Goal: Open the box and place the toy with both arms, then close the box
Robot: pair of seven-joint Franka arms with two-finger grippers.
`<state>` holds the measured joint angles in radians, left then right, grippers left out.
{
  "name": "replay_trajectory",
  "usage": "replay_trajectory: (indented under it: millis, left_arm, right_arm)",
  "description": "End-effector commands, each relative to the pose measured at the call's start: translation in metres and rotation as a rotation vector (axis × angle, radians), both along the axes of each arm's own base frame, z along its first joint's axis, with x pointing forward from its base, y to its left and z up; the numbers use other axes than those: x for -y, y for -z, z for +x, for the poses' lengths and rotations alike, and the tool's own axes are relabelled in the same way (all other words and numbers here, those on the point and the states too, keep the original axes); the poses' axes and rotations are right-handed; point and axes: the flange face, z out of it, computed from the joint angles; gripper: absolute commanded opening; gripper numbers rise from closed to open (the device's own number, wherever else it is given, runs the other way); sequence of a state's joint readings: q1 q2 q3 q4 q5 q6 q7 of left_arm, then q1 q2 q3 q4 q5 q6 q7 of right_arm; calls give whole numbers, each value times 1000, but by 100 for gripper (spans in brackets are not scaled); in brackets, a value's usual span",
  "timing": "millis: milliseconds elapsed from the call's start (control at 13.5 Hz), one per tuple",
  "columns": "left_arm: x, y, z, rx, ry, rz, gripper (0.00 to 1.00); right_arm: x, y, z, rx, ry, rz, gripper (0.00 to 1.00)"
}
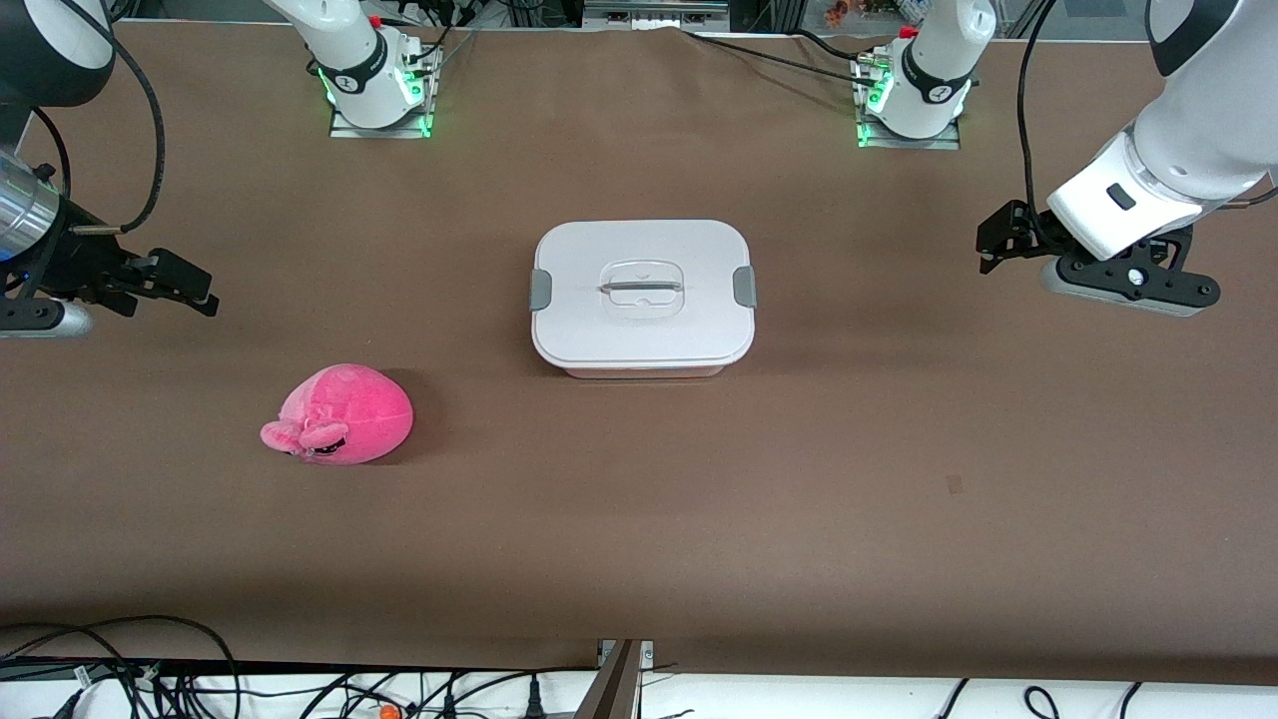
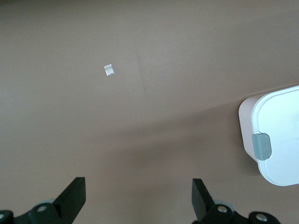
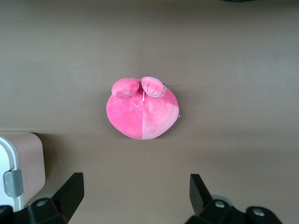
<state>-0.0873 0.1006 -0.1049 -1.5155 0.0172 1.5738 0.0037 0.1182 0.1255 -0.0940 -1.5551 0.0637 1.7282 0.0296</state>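
Note:
Next, I close my right gripper on the pink plush toy, pinching its body (image 1: 300,419) (image 3: 142,99) between the bases of its floppy ears.
The box (image 1: 609,340), a pale pink tub with its white lid on and a grey clip (image 1: 540,289) at each end, stands mid-table. The pink plush toy (image 1: 339,415) lies on the table nearer the front camera, toward the right arm's end. My right gripper (image 1: 195,290) is open and empty above the table at the right arm's end; its wrist view shows the toy (image 3: 142,109) and a box corner (image 3: 23,163). My left gripper (image 1: 990,250) is open and empty above the table at the left arm's end; its wrist view shows a box end (image 2: 280,116) with one clip (image 2: 262,146).
The brown table (image 1: 799,499) carries a small pale mark (image 1: 955,484) nearer the front camera, toward the left arm's end; it also shows in the left wrist view (image 2: 109,70). Cables (image 1: 200,679) run along the table's near edge. The arm bases (image 1: 374,85) stand farthest from the camera.

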Motion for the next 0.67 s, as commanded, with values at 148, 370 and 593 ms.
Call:
replay_trajectory:
  millis: [148, 370, 593]
  left_arm:
    - [-4, -4, 2, -11, -8, -22, 100]
    - [-6, 2, -6, -83, -5, -16, 100]
    - [21, 4, -13, -104, 46, -15, 100]
  right_arm:
    - [6, 0, 2, 2, 0, 10, 100]
    - [7, 7, 5, -10, -1, -2, 100]
    - [0, 11, 5, -22, -15, -13, 100]
